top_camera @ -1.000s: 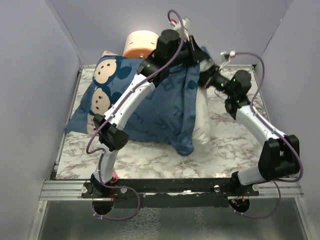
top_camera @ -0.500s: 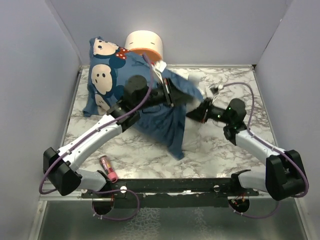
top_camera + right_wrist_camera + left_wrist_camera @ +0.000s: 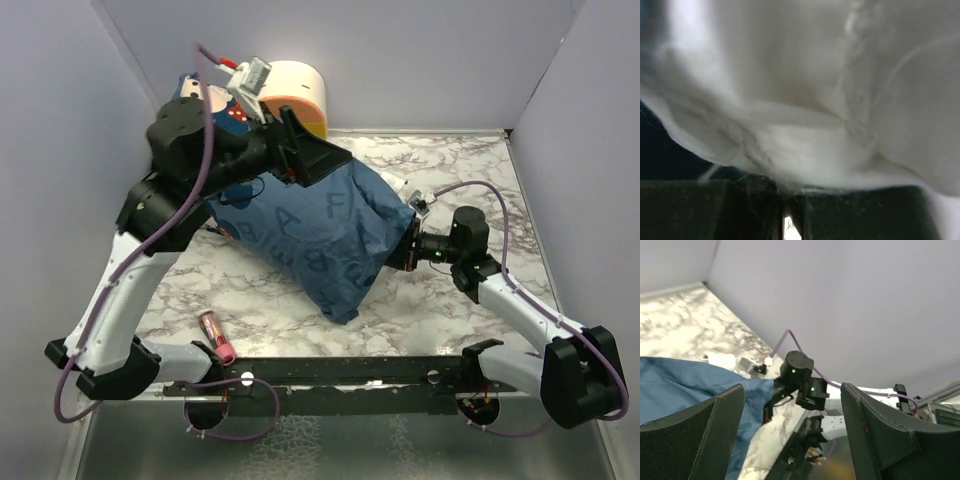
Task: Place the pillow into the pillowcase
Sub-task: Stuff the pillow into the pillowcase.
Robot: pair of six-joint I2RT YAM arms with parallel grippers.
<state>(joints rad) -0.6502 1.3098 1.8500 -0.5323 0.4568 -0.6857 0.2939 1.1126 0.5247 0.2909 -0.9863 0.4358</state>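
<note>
My right gripper's white pillow will be released onto the marble table at the blue pillowcase's open end [image 3: 363, 250].
The blue pillowcase [image 3: 325, 235] with darker blue letters lies slanted across the marble table, its mouse-face end [image 3: 195, 92] at the back left behind my left arm. The white pillow is almost wholly inside it; only a small white corner [image 3: 397, 187] peeks out at the right end. My left gripper [image 3: 300, 155] hovers above the pillowcase, open and empty; the left wrist view shows its fingers [image 3: 690, 440] wide apart over the blue cloth [image 3: 680, 385]. My right gripper [image 3: 405, 247] is at the pillowcase's right end. In its wrist view it [image 3: 785, 212] is shut on white pillow fabric [image 3: 805, 100].
A cream-and-orange cylinder [image 3: 297, 90] stands at the back wall. A small pink-red tube [image 3: 217, 338] lies near the front left edge. Grey walls close in the table on the left, back and right.
My left gripper opened, let go of the pillowcase and swung up toward the left. The pillowcase dropped flat over the pillow. The right gripper stayed shut and came down a good way.
</note>
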